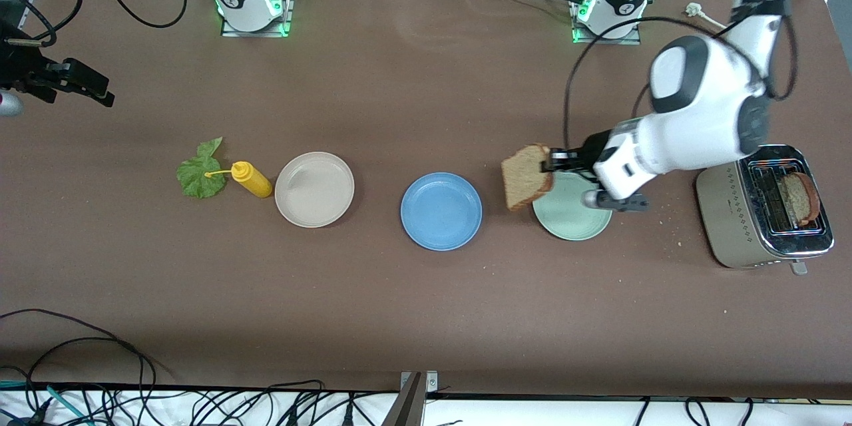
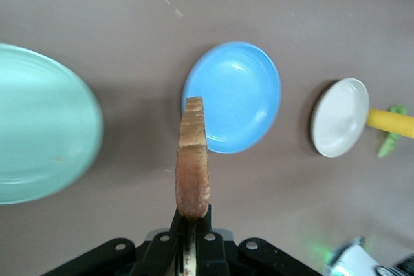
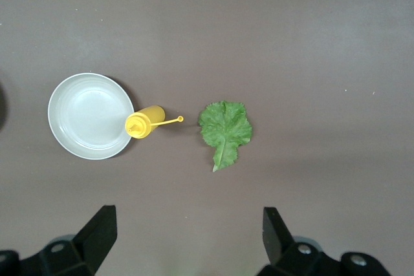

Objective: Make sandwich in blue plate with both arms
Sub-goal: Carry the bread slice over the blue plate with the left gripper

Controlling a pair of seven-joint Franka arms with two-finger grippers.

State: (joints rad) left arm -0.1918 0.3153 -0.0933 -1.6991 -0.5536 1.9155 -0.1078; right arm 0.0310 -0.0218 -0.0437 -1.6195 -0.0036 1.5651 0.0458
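Observation:
My left gripper is going to set the bread slice, now held over the pale green plate's rim, down flat on the bare middle of the blue plate [image 1: 438, 215] [image 2: 233, 96] and let go.
My left gripper [image 1: 554, 161] is shut on a slice of brown toasted bread [image 1: 527, 176], holding it on edge in the air over the rim of the pale green plate [image 1: 574, 213]. In the left wrist view the slice [image 2: 193, 159] stands up from the shut gripper [image 2: 193, 219], with the blue plate [image 2: 233, 98] past it. The blue plate [image 1: 441, 211] lies bare at the table's middle. A green lettuce leaf [image 1: 200, 170] lies toward the right arm's end. My right gripper [image 3: 187, 231] hangs open and holds nothing, high over the leaf [image 3: 224, 127]; in the front view it [image 1: 100, 90] shows at the edge.
A silver toaster [image 1: 765, 206] at the left arm's end holds another bread slice [image 1: 799, 198]. A yellow squeeze bottle [image 1: 251, 179] lies between the leaf and a beige plate [image 1: 314, 189]. Crumbs dot the table near the toaster. Cables run along the edge nearest the front camera.

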